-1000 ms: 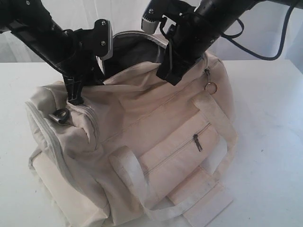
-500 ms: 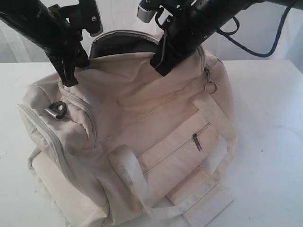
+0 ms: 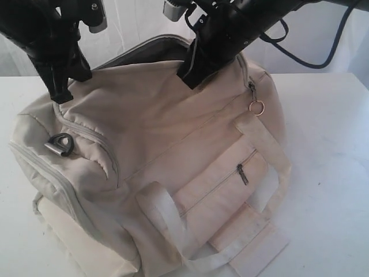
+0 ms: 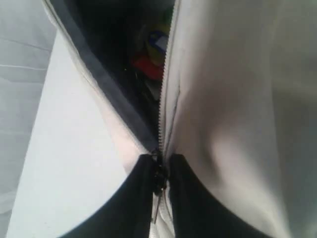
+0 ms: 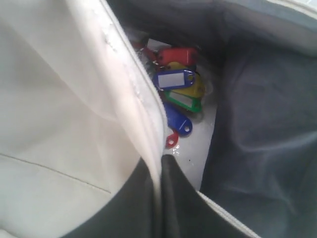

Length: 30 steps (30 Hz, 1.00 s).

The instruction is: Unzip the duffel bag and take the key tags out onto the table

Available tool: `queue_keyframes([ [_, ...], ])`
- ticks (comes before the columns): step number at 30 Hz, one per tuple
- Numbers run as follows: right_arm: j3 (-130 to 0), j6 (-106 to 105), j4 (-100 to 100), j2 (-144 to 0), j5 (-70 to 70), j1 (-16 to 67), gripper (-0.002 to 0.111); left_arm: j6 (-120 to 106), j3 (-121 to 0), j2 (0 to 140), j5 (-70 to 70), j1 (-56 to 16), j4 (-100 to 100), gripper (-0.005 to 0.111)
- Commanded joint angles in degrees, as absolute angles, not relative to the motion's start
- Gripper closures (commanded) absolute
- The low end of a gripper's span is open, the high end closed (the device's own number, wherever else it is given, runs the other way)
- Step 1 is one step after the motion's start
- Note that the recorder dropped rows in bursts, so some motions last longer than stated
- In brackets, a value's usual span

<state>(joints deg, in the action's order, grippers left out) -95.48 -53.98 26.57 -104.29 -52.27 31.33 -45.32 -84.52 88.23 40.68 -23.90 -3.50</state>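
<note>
I will open my left gripper to slacken the cloth, as the duffel bag's near edge stretches taut between my grippers, then take the zipper pull nearer its loose end (image 4: 157, 210).
The cream duffel bag (image 3: 173, 133) lies on the white table (image 3: 328, 144) with its top zipper partly undone, showing dark lining. My left gripper (image 3: 57, 92) is at the bag's left end. In its wrist view the left gripper (image 4: 159, 173) is shut on the zipper pull (image 4: 158, 179) where the teeth still meet. My right gripper (image 3: 187, 75) pinches the near edge of the bag's opening. In its wrist view the right gripper (image 5: 159, 168) is shut on that cream fabric rim (image 5: 143, 99). The key tags (image 5: 178, 94), red, blue, yellow and green, lie inside on the bag's floor. In the left wrist view the key tags (image 4: 151, 54) show dimly.
A black D-ring (image 3: 60, 144) hangs at the bag's left end. A metal ring (image 3: 256, 107) dangles from a zipper at the right end. A pale webbing handle (image 3: 167, 219) and a front pocket zipper (image 3: 241, 173) face the camera. A black cable (image 3: 323, 57) loops behind the right arm.
My left gripper has moved left and upward along the zipper, dragging the bag's left end leftward. The right gripper has shifted slightly up and left, still holding the rim.
</note>
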Motion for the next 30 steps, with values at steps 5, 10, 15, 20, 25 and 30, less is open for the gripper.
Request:
queue_keyframes([
  [5, -95.88, -53.26, 22.49, -103.52, -53.60, 30.22, 0.108, -45.07, -84.64, 86.19, 48.13, -22.97, 9.54, 0.107],
  [10, -95.88, -53.26, 22.60, -103.52, -53.54, 30.22, 0.108, -48.58, -84.64, 87.13, 52.30, -22.97, 14.59, 0.096],
  [15, -95.88, -53.26, 22.60, -103.52, -53.65, 30.22, 0.108, -49.02, -84.64, 87.13, 52.24, -22.97, 13.06, 0.051],
  [20, -95.88, -53.26, 22.60, -103.52, -53.65, 30.22, 0.108, -48.24, -84.64, 86.45, 49.75, -22.97, 7.77, 0.040],
  [25, -95.88, -53.26, 22.97, -103.52, -53.65, 30.22, 0.108, -44.19, -84.64, 86.45, 45.55, -22.97, 2.50, 0.043],
  [30, -95.88, -53.26, 23.24, -103.52, -53.65, 30.22, 0.108, -39.82, -84.64, 86.45, 44.30, -22.97, 4.46, 0.043],
])
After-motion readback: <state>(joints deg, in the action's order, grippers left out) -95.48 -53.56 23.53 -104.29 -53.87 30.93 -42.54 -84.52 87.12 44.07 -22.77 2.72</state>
